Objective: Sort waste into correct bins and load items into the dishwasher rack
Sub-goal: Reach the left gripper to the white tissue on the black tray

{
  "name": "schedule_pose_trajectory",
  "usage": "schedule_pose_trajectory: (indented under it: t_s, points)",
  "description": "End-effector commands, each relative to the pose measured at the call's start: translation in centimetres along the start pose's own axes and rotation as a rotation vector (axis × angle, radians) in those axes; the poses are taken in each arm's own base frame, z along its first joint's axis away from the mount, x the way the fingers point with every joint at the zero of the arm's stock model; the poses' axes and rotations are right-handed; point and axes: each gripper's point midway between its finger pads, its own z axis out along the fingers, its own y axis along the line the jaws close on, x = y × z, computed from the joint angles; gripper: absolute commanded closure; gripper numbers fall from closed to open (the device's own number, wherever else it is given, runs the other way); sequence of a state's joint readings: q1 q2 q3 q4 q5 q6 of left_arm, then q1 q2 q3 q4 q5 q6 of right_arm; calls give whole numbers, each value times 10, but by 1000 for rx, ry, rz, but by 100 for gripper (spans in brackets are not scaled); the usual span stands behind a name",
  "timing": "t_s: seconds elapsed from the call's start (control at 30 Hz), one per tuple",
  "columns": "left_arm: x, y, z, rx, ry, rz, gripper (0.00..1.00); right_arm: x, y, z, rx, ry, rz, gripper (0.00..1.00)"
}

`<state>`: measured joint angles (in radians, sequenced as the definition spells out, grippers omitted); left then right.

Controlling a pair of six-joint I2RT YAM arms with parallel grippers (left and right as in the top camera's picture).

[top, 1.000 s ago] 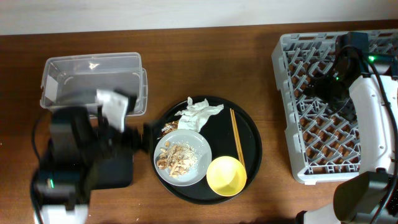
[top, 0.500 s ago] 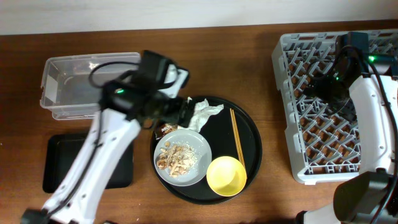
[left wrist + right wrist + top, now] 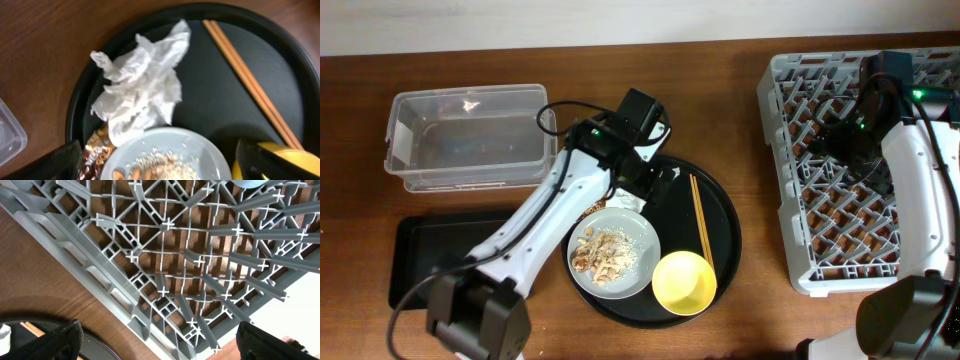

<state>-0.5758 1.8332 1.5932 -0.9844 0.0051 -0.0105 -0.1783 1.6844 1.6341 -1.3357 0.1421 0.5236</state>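
Next, I move my left gripper to the middle of the crumpled white napkin (image 3: 622,196) (image 3: 125,107), above the brown-and-gold wrapper and grey plate, and close it there.
My left gripper (image 3: 638,182) (image 3: 160,169) hangs open and empty over the far-left part of the round black tray (image 3: 725,235). In the left wrist view the crumpled white napkin (image 3: 142,87) lies just ahead of the fingers. The brown-and-gold wrapper (image 3: 97,152) and the grey plate (image 3: 200,150) with food scraps (image 3: 605,255) lie below them. The chopsticks (image 3: 701,215) (image 3: 250,82) and the yellow bowl (image 3: 684,283) are on the tray's right side. My right gripper (image 3: 840,140) (image 3: 160,345) is open and empty above the dishwasher rack (image 3: 800,200) (image 3: 165,255). No cups show.
The clear tub (image 3: 470,135) stands at the back left, with the shallow black tray (image 3: 420,260) in front of it. The left arm stretches from the front left across to the round tray. Bare wood lies between the round tray and the rack.
My left arm has swung from over the shallow black tray rightward to above the napkin on the round tray. The right arm has not moved.
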Motion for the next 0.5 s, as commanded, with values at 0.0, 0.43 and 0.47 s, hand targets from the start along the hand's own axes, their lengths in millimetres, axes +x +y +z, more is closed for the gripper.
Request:
schedule_pose_trajectory:
  t_s: [0.0, 0.43, 0.47]
  points:
    - [-4, 10, 23, -58, 26, -12, 22, -2, -5, 1, 21, -6, 13, 1]
    - [13, 42, 69, -241, 136, -7, 43, -2, -5, 1, 21, -6, 13, 1]
    - [11, 42, 69, -241, 130, -8, 44, -2, -5, 1, 21, -6, 13, 1]
